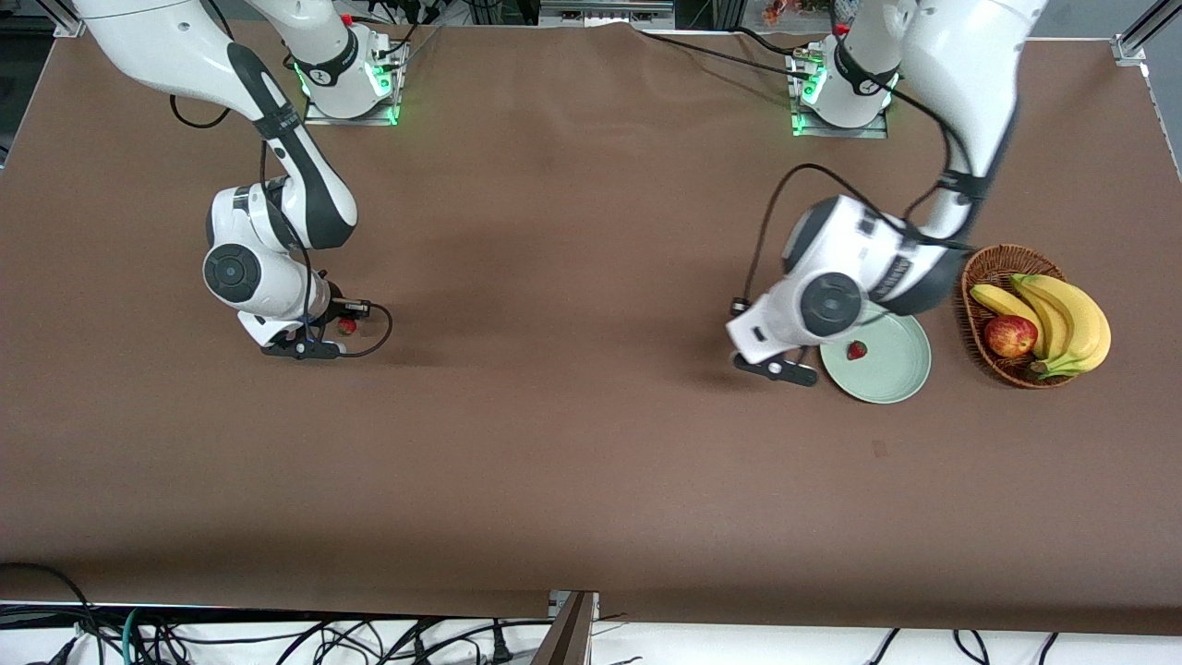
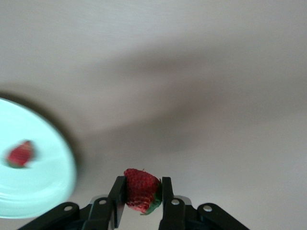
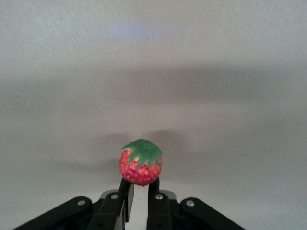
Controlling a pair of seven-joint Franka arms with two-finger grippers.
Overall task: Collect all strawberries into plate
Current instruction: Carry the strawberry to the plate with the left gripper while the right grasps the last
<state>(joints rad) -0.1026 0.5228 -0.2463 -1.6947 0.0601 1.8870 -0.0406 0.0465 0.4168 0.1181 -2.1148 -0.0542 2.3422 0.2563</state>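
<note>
The strawberry in my right gripper will be let go on the bare brown cloth (image 1: 665, 389), just a little short of my left gripper.
The pale mint-green plate (image 1: 891, 374) lies toward the left arm's end of the table, with one strawberry (image 1: 857, 350) in it. The plate (image 2: 43, 187) and that berry (image 2: 20, 154) also show in the left wrist view. My left gripper (image 2: 142, 184) is shut on a second strawberry (image 2: 140, 190) over the bare table, just beside the plate's rim toward the right arm's end. In the front view its wrist hides that strawberry. My right gripper (image 3: 139, 184) is shut on a third strawberry (image 3: 140, 164), green cap up, over the table toward the right arm's end. That strawberry (image 1: 346, 325) also shows in the front view.
A brown wicker basket (image 1: 981, 277) stands beside the plate toward the left arm's end. It holds bananas (image 1: 1062, 314) and a red-yellow apple (image 1: 1009, 335). A brown cloth (image 1: 572, 443) covers the table.
</note>
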